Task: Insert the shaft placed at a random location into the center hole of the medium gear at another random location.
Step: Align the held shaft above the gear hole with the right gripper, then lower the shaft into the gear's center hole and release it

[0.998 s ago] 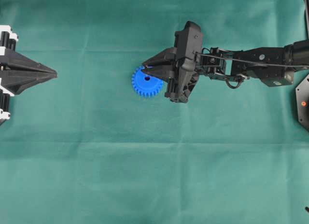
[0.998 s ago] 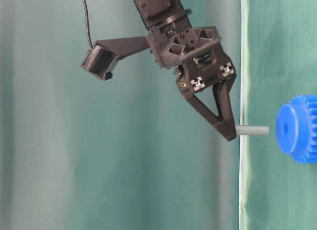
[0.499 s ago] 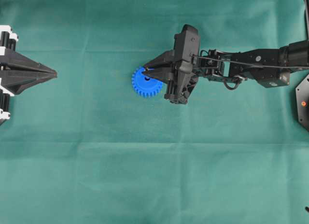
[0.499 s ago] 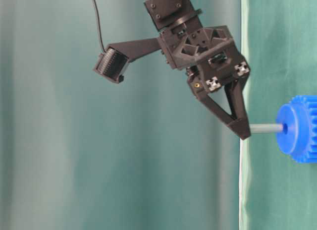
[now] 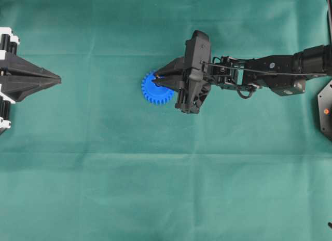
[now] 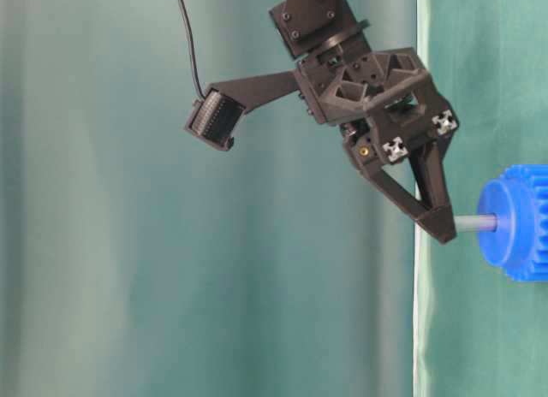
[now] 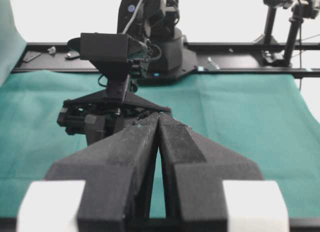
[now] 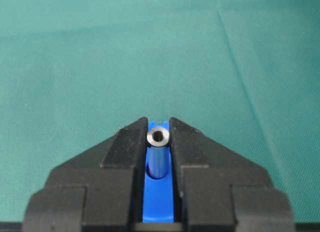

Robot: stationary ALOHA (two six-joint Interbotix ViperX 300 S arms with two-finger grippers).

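Note:
Next, my right gripper lets go of the shaft upright in the center hole of the blue medium gear point(image 5: 158, 83) point(image 8: 158, 173) on the green cloth.
The medium gear point(image 5: 154, 91), bright blue and toothed, lies flat on the green cloth; it shows also in the table-level view point(image 6: 518, 234) and between the right fingers point(image 8: 158, 202). My right gripper point(image 5: 156, 81) point(image 6: 447, 234) point(image 8: 159, 137) is shut on the shaft point(image 8: 159, 138) point(image 6: 477, 223), a silvery-grey pin held upright. The pin's lower end goes into the center hole, which the pin hides. My left gripper point(image 5: 58, 80) point(image 7: 159, 117) rests shut and empty at the far left edge.
Green cloth point(image 5: 166, 189) covers the whole table, with creases across it. The right arm point(image 5: 270, 72) stretches in from the right edge. A black base plate point(image 5: 326, 108) sits at the right border.
The right gripper has gone down toward the gear with the shaft. The pin's tip, clear of the gear a second ago, now sits in the hole. The left gripper has not moved.

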